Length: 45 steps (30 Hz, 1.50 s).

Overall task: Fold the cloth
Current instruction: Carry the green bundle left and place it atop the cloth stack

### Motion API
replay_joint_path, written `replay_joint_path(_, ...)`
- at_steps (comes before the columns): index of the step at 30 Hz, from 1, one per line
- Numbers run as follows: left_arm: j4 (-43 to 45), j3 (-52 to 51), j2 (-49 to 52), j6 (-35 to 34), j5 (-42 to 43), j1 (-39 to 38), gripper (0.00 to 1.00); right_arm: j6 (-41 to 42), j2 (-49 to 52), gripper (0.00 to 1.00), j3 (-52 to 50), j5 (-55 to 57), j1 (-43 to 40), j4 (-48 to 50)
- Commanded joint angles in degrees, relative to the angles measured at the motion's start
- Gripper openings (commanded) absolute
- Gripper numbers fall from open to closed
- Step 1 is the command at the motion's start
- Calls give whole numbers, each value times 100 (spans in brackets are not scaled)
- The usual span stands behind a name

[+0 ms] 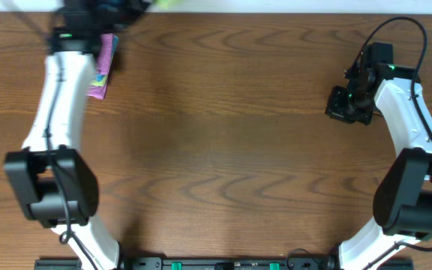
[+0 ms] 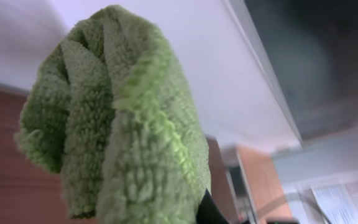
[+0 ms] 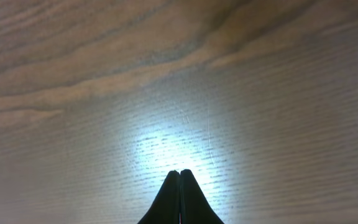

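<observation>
Next, I let go of the green cloth with my left gripper on the wall-side end of the pink and blue cloth [image 1: 88, 39].
A fluffy green cloth [image 2: 123, 124] fills the left wrist view, bunched and lifted off the table. My left gripper [image 1: 130, 9] is at the table's far left edge and is shut on this cloth; a bit of the green cloth [image 1: 169, 4] shows at the top edge of the overhead view. Only one black fingertip [image 2: 207, 210] shows beside the cloth. My right gripper [image 1: 345, 105] is shut and empty, hovering just above the bare wood at the right; its closed fingertips [image 3: 180, 173] point at the tabletop.
A stack of pink, blue and green cloths [image 1: 102, 67] lies on the wooden table [image 1: 223, 150] at the far left, partly under my left arm. A white wall runs behind the table's far edge.
</observation>
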Motion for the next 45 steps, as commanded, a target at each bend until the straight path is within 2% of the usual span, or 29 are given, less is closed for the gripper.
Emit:
replay_joint_path(1, -140, 35, 11, 125, 258, 597, 5, -85, -146, 2, 92, 7, 87, -68)
replay_joint_path(5, -688, 35, 61, 551, 223, 1178, 6, -85, -146, 1, 92, 7, 216, -87)
replay_joint_path(10, -1086, 33, 133, 1145, 127, 1467, 6, -85, -146, 1, 92, 9, 376, -83)
replay_joint_path(22, -1073, 33, 431, 1329, -612, 1554, 6, -114, -146, 1, 92, 9, 520, 103)
replay_joint_path(35, -1040, 33, 1060, 1545, -785, 1600, 5, -111, -146, 2, 92, 7, 520, 13)
replay_joint_path(45, -1860, 33, 1058, 1755, -1056, 1788, 6, -109, -146, 2, 92, 7, 520, -4)
